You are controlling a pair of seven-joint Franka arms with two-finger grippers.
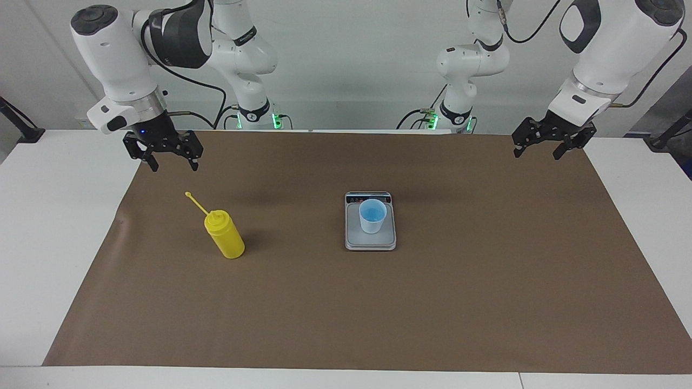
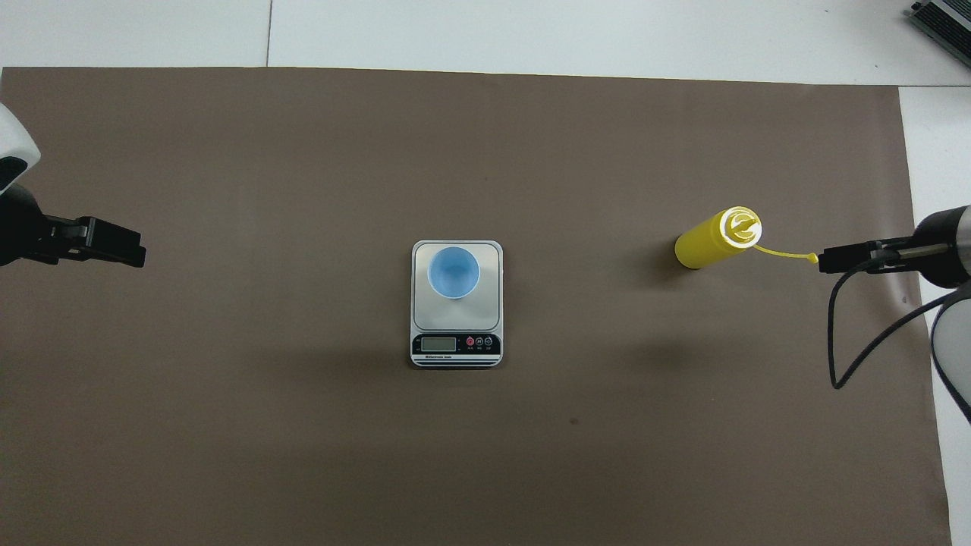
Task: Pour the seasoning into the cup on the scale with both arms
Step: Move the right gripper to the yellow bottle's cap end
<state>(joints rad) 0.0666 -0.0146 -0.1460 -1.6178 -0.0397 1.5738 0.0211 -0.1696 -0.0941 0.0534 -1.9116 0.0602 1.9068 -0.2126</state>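
Next, I close my right gripper around the body (image 2: pixel 710 243) of the yellow seasoning bottle, just below its cap.
The yellow seasoning bottle (image 1: pixel 224 235) stands upright on the brown mat toward the right arm's end, its cap strap (image 1: pixel 195 202) sticking out; it also shows in the overhead view (image 2: pixel 713 239). The pale blue cup (image 1: pixel 372 215) (image 2: pixel 454 271) stands upright on the silver-grey scale (image 1: pixel 370 241) (image 2: pixel 490 303) at the mat's middle, display toward the robots. My right gripper (image 1: pixel 174 165) (image 2: pixel 823 262) hangs open and empty over the mat beside the strap's tip. My left gripper (image 1: pixel 537 154) (image 2: pixel 140 254) hangs open and empty over the mat at the left arm's end.
A brown mat (image 1: pixel 346 313) covers most of the white table (image 1: pixel 48 243). A black cable (image 2: pixel 850 341) loops below the right wrist.
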